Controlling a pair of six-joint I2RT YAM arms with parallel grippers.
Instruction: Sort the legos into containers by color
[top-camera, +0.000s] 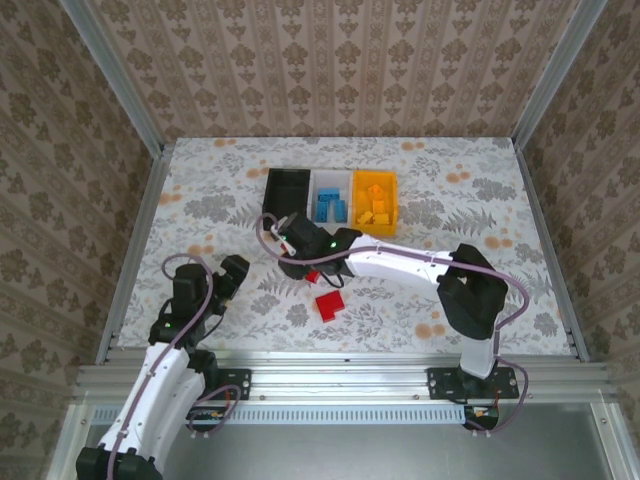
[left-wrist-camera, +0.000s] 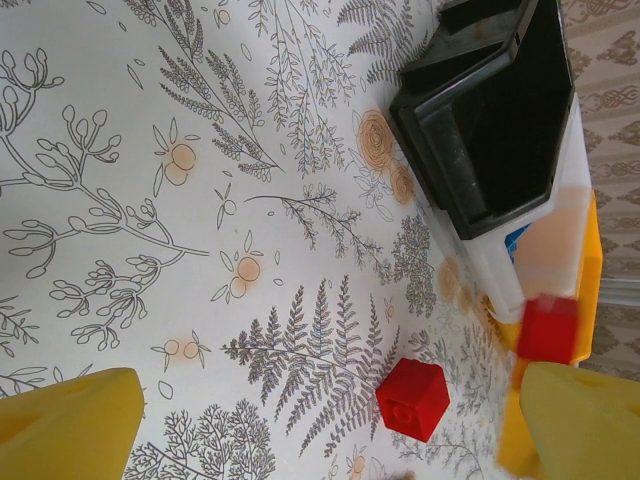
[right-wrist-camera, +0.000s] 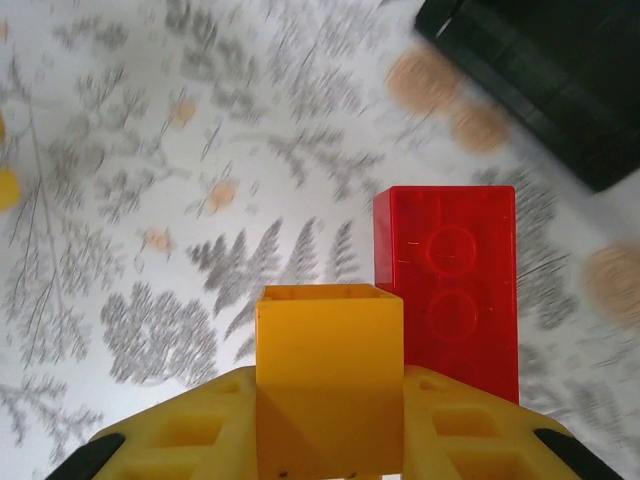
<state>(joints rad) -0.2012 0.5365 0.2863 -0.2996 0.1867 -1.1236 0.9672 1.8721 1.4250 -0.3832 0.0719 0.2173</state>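
I will set down both bricks, as the red brick rides against the yellow-orange brick in my right gripper, and then pick up the yellow-orange brick alone (right-wrist-camera: 330, 370) for its bin.
My right gripper (right-wrist-camera: 330, 385) is shut on a yellow-orange brick (right-wrist-camera: 330, 340). A long red brick (right-wrist-camera: 447, 290) lies tight against that brick's right side, sharp against the blurred table. From above, the right gripper (top-camera: 304, 258) hovers just in front of the black bin (top-camera: 287, 187), with that red brick (top-camera: 313, 276) at its tip. A red cube brick (top-camera: 329, 305) (left-wrist-camera: 413, 398) lies on the table. The white bin (top-camera: 330, 190) holds blue bricks and the yellow-orange bin (top-camera: 375, 205) holds yellow ones. My left gripper (top-camera: 232, 272) (left-wrist-camera: 330, 440) is open over bare table.
The three bins stand in a row at the back centre. The black bin (left-wrist-camera: 490, 110) looks empty in the left wrist view. Metal rails and papered walls enclose the table (top-camera: 200, 220). Open floral tabletop lies to the left and right.
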